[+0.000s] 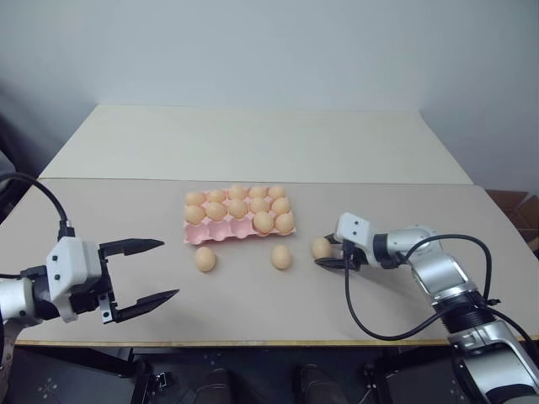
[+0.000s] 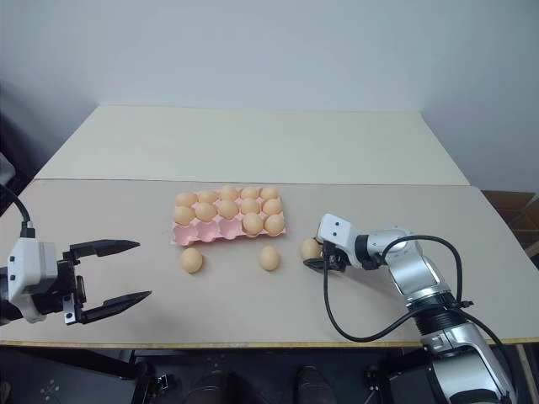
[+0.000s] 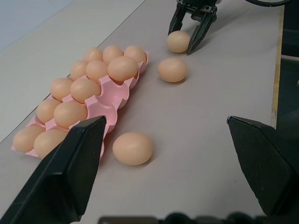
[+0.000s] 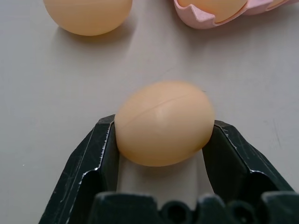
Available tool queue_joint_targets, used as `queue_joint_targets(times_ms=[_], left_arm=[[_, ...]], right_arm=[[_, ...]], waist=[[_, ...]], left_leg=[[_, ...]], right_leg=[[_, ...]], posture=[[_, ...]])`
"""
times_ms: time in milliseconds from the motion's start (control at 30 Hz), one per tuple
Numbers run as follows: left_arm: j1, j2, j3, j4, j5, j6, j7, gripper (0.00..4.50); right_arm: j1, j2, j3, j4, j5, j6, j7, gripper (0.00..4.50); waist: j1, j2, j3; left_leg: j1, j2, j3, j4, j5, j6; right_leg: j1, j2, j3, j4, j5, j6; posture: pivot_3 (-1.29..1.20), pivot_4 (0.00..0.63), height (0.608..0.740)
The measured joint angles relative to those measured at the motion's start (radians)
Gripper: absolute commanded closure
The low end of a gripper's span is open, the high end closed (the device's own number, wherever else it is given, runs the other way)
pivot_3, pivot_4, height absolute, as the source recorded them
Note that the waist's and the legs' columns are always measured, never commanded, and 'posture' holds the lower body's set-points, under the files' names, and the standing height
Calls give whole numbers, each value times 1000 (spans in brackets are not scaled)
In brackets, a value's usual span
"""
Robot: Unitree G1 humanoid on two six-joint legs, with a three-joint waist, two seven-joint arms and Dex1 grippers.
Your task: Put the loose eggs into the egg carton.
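My right gripper will let go of its egg in the near-row bare cup (image 1: 241,227) next to the eggs of the pink egg carton.
The pink egg carton (image 1: 200,236) lies mid-table, most cups filled, with bare cups along its near left side. Three loose eggs rest on the table in front of it: one at the left (image 1: 205,259), one in the middle (image 1: 281,257) and one at the right (image 1: 321,247). My right gripper (image 1: 328,252) is shut on the right egg (image 4: 163,123), a black finger (image 4: 100,149) pressed against each side, and the egg sits on the table. My left gripper (image 1: 169,269) hovers open and empty near the table's front left edge, well left of the left egg (image 3: 133,148).
A second pale table (image 1: 253,139) adjoins behind the carton, against a grey wall. A black cable (image 1: 349,303) loops from my right forearm over the table's front right area. The front edge (image 1: 253,342) runs close below my left gripper.
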Motion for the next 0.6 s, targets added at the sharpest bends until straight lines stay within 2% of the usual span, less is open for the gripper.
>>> queue_joint_targets(times_ms=[267, 367, 500, 600], left_arm=[[4, 0, 0, 1, 6, 0, 0, 0], [15, 0, 4, 2, 7, 0, -1, 0], [37, 1, 18, 4, 7, 1, -3, 0], [65, 2, 35, 11, 20, 1, -3, 0]], right_arm=[[6, -12, -11, -93, -13, -19, -8, 2123], [-38, 0, -26, -151, 4, -2, -13, 2123], [-135, 69, -23, -226, 18, 49, -37, 2123], [-192, 160, 13, -225, 8, 71, -77, 2123]], waist=[[-1, 0, 0], [-6, 0, 0], [-6, 0, 0], [-7, 0, 0]], left_leg=[[0, 0, 0, 0, 0, 0], [0, 0, 0, 0, 0, 0], [1, 1, 0, 0, 0, 0], [0, 2, 1, 0, 0, 0]], right_leg=[[0, 0, 0, 0, 0, 0], [0, 0, 0, 1, 0, 0], [-1, 1, 0, 1, 0, 0], [-1, 1, 0, 1, 1, -1]], posture=[[0, 150, 740], [0, 150, 740], [0, 150, 740], [0, 150, 740]])
